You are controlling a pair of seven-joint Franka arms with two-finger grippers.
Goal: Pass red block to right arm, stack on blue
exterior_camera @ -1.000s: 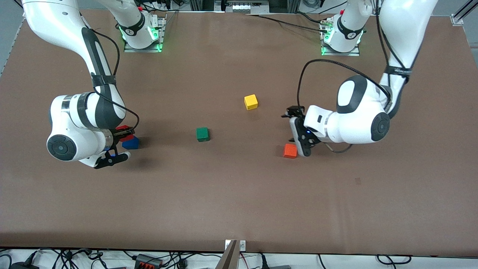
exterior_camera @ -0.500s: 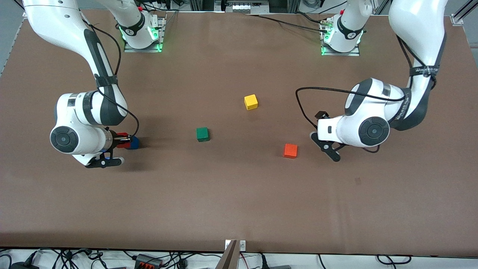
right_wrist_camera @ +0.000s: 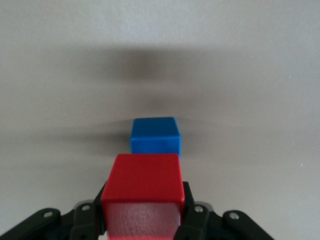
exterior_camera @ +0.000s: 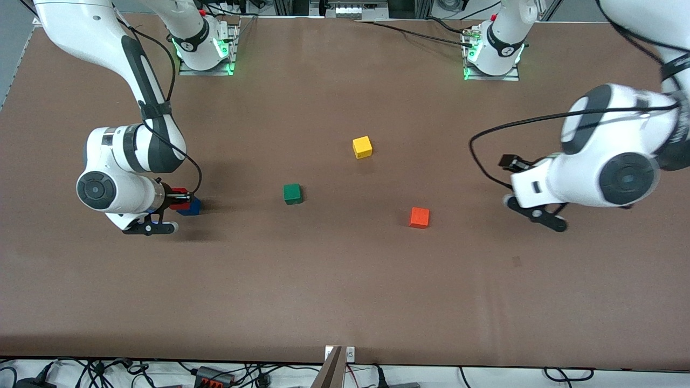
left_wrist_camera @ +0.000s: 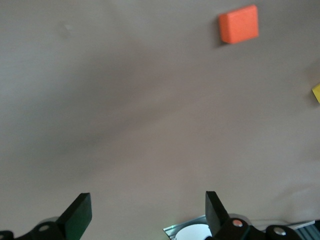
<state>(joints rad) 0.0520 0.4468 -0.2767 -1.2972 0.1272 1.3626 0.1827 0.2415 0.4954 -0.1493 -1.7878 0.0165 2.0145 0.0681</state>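
I should let go of the red block with my right gripper, flat on the top of the blue block (exterior_camera: 184, 202) (right_wrist_camera: 156, 130).
The red block (exterior_camera: 182, 192) sits between the fingers of my right gripper (exterior_camera: 179, 199), which is shut on it, toward the right arm's end of the table. In the right wrist view the red block (right_wrist_camera: 145, 184) fills the space between the black fingers (right_wrist_camera: 192, 220). The blue block (right_wrist_camera: 155, 136) lies on the table just past it. From the front, the red block overlaps the edge of the blue block (exterior_camera: 192, 207) and is slightly higher; whether they touch does not show. My left gripper (exterior_camera: 513, 188) hangs open and holds nothing, over bare table at the left arm's end; its own view shows the left gripper (left_wrist_camera: 147, 212) wide apart.
An orange cube (exterior_camera: 419, 217) lies between the table's middle and the left gripper, and appears as the orange cube (left_wrist_camera: 239, 24) in the left wrist view. A green cube (exterior_camera: 292, 193) and a yellow cube (exterior_camera: 362, 146) sit near the middle. Both arm bases stand along the table's back edge.
The left arm has swung away from the orange cube toward its own end of the table. The right gripper has shifted slightly with the red block, staying by the blue block.
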